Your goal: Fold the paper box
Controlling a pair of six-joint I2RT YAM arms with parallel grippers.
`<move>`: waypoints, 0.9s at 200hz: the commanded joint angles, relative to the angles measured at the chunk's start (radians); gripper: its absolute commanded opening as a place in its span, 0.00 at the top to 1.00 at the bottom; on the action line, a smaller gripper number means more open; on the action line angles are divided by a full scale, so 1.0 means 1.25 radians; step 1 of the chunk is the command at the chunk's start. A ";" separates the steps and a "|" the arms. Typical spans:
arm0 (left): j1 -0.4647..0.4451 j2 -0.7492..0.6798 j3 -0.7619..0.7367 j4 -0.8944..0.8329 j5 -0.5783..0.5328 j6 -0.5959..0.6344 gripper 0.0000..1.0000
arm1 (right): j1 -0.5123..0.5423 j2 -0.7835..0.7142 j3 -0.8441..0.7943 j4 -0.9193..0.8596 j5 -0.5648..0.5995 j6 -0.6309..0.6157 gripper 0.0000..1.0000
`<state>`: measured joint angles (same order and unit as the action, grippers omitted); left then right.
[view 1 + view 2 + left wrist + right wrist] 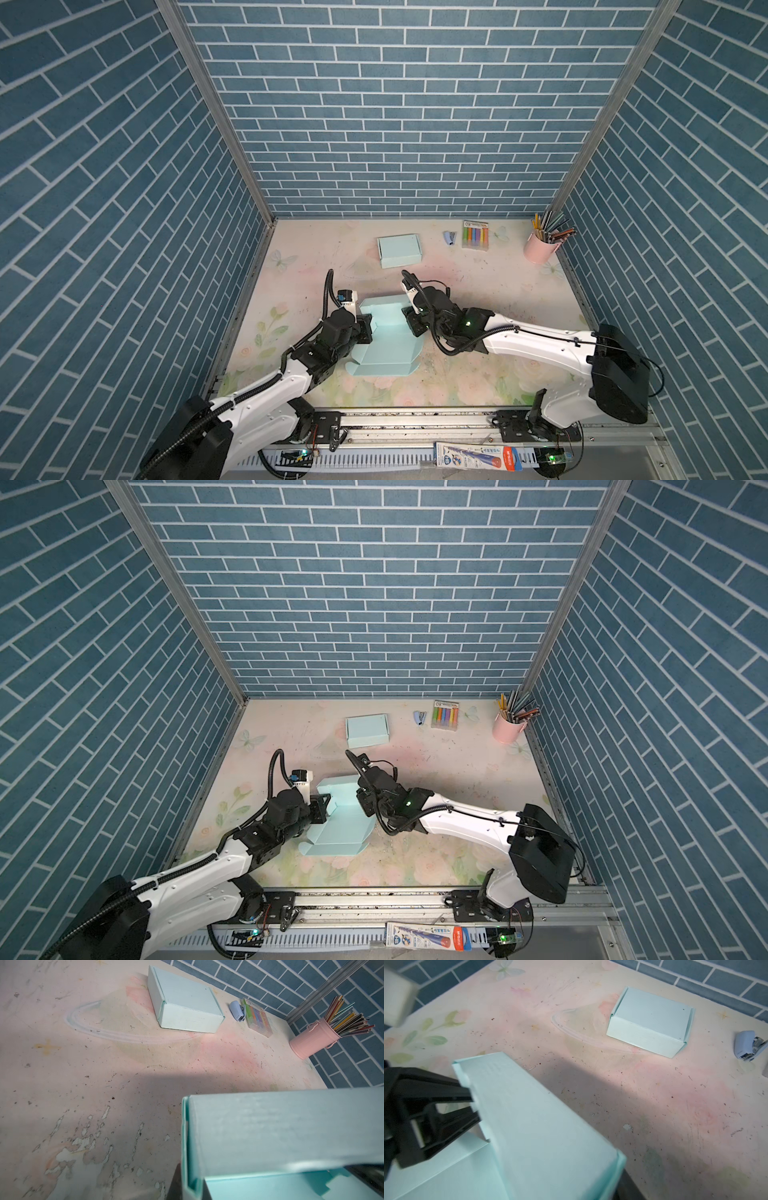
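Observation:
The tabbed flap leans in over the box's bottom, so the robot's right gripper should open, back away and pinch the flap against the box's side at the box's far corner (618, 1155).
A half-folded, pale teal paper box (386, 332) (340, 816) lies in the middle of the table, its far wall raised and its near flaps flat. My left gripper (365, 327) (322, 806) is at the box's left side, shut on the raised side wall (188, 1167). From the right wrist view its black fingers (463, 1093) clamp that wall's edge. My right gripper (411, 322) (362, 802) is at the box's right end. The raised wall (539, 1126) covers its jaws there. Only one dark finger (628, 1188) shows, outside the wall's end.
A finished teal box (398, 250) (187, 1001) (650, 1022) stands farther back. Behind it to the right are a small stapler (449, 237), a marker pack (475, 235) and a pink pencil cup (540, 249) in the corner. Blue brick walls enclose three sides.

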<state>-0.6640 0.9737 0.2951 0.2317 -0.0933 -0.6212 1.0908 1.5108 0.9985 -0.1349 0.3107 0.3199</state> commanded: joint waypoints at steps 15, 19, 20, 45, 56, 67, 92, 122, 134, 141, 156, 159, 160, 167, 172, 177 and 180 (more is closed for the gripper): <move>-0.058 -0.014 0.020 -0.043 -0.168 -0.055 1.00 | 0.013 0.032 0.041 -0.131 0.133 0.076 0.58; -0.058 -0.009 0.019 -0.043 -0.171 -0.056 1.00 | 0.014 0.027 0.039 -0.131 0.134 0.078 0.57; -0.059 -0.009 0.018 -0.042 -0.172 -0.056 1.00 | 0.015 0.026 0.039 -0.131 0.134 0.078 0.57; -0.058 0.007 0.008 -0.029 -0.190 -0.060 1.00 | 0.037 -0.021 0.017 -0.106 0.129 0.068 0.48; -0.058 0.015 0.004 -0.021 -0.193 -0.058 1.00 | 0.048 -0.041 0.004 -0.091 0.114 0.060 0.42; -0.059 0.023 -0.001 -0.011 -0.192 -0.055 1.00 | 0.058 -0.061 -0.012 -0.074 0.095 0.053 0.37; -0.057 0.044 -0.008 0.007 -0.188 -0.053 1.00 | 0.066 -0.103 -0.054 -0.020 0.020 0.044 0.34; -0.060 0.046 -0.017 0.015 -0.186 -0.048 1.00 | 0.067 -0.149 -0.088 0.011 -0.026 0.049 0.33; -0.059 0.042 -0.020 0.017 -0.184 -0.043 1.00 | 0.067 -0.184 -0.114 0.039 -0.046 0.047 0.33; -0.058 0.037 -0.022 0.021 -0.181 -0.039 1.00 | 0.067 -0.210 -0.133 0.060 -0.063 0.043 0.33; -0.058 0.029 -0.025 0.023 -0.176 -0.030 1.00 | 0.067 -0.283 -0.186 0.116 -0.099 0.035 0.33; -0.059 0.027 -0.024 0.022 -0.176 -0.028 1.00 | 0.067 -0.300 -0.196 0.126 -0.103 0.034 0.33; -0.058 0.026 -0.024 0.022 -0.176 -0.027 1.00 | 0.067 -0.305 -0.201 0.129 -0.103 0.034 0.33; -0.058 0.022 -0.025 0.023 -0.171 -0.023 1.00 | 0.067 -0.343 -0.230 0.153 -0.101 0.036 0.33; -0.058 0.020 -0.026 0.026 -0.166 -0.020 1.00 | 0.067 -0.372 -0.252 0.171 -0.101 0.035 0.33; -0.059 0.018 -0.027 0.030 -0.161 -0.017 1.00 | 0.066 -0.397 -0.272 0.184 -0.103 0.033 0.33; -0.059 0.017 -0.027 0.031 -0.159 -0.015 1.00 | 0.063 -0.411 -0.282 0.189 -0.106 0.033 0.33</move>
<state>-0.7376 1.0183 0.2745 0.2317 -0.2932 -0.6556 1.1713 1.1275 0.7254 -0.0257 0.2253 0.3683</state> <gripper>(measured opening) 0.083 0.672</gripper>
